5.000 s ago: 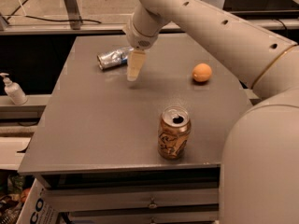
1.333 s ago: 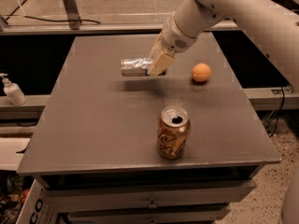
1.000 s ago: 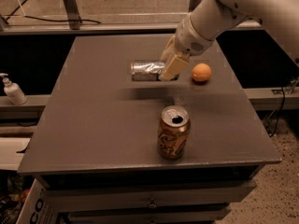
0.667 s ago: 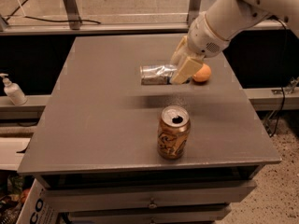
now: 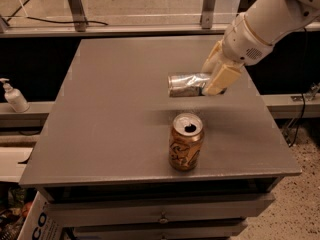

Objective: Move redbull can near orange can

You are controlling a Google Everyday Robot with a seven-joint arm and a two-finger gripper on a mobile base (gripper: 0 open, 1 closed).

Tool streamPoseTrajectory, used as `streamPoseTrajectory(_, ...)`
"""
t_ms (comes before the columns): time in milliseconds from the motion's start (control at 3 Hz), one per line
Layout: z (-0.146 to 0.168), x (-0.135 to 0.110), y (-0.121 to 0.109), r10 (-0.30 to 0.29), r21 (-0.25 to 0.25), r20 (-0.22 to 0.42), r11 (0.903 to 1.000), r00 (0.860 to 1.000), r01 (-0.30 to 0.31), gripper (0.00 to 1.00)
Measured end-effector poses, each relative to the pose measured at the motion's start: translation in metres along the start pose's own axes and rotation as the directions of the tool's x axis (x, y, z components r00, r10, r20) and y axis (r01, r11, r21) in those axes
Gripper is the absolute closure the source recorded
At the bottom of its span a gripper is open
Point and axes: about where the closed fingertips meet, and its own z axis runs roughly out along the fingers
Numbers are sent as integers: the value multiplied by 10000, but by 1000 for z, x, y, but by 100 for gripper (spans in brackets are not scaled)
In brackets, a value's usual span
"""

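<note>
I will let go of the redbull can with my gripper on the table (image 5: 214, 133) behind the orange can, on the side of my arm.
The redbull can (image 5: 186, 84), slim and silver, lies sideways in my gripper (image 5: 214, 79), held above the grey table (image 5: 115, 99). The gripper's cream fingers are shut on the can's right end. The orange can (image 5: 186, 142), orange-brown with a dark swirly print and an open silver top, stands upright near the table's front edge, just below and in front of the held can. A soft shadow lies on the table between them.
A white pump bottle (image 5: 13, 96) stands on a ledge left of the table. Drawers (image 5: 160, 216) sit under the tabletop. My arm (image 5: 270, 19) reaches in from the upper right. The round orange fruit is hidden behind the gripper.
The gripper has carried the redbull can from the far left of the table to the right and forward, to just above and behind the orange can. The orange fruit is now hidden.
</note>
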Motion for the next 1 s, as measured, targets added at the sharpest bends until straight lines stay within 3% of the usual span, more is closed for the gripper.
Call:
streamPoseTrajectory(667,0,46,19,563,-129,-704,9983,9959,-574,100)
streamPoseTrajectory(1000,5,53,34,536,-594,-814,9965,9952,-586,100)
